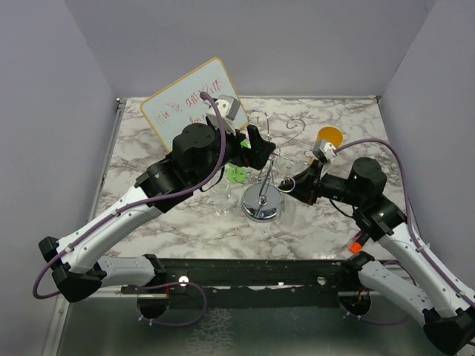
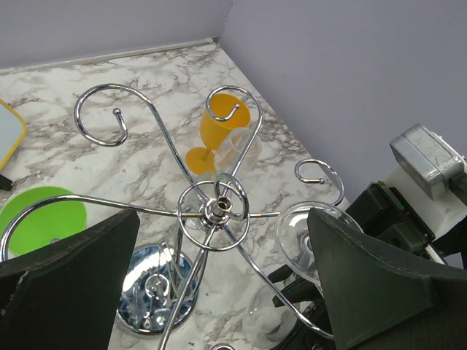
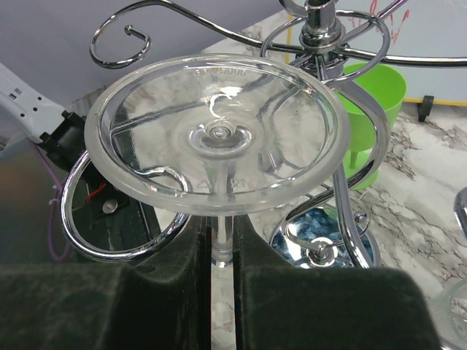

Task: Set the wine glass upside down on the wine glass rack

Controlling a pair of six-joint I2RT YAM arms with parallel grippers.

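The robot's right gripper should release the wine glass so that it hangs by its foot in the rack's front curled loop (image 1: 289,180) (image 3: 127,206) beside the mirrored base. The glass is now held just over one arm.
The wine glass rack (image 1: 262,194) stands mid-table, with its chrome hub (image 2: 217,209), mirrored base (image 2: 155,292) and curled wire arms. My right gripper (image 3: 222,251) is shut on the stem of the clear wine glass (image 3: 219,135). It holds the glass upside down with the round foot on top, just over one scroll-ended arm (image 3: 109,237). The foot (image 2: 310,237) shows to the right of the hub in the left wrist view, and the bowl hangs below it. My left gripper (image 2: 226,292) hovers open above the rack, its fingers (image 2: 73,292) wide apart and holding nothing.
An orange glass (image 1: 329,138) stands behind the rack on the right, and a green one (image 1: 237,174) on the left. A whiteboard (image 1: 191,104) leans at the back left. Another clear glass (image 1: 223,205) stands left of the base. Grey walls enclose the marble table (image 1: 148,148).
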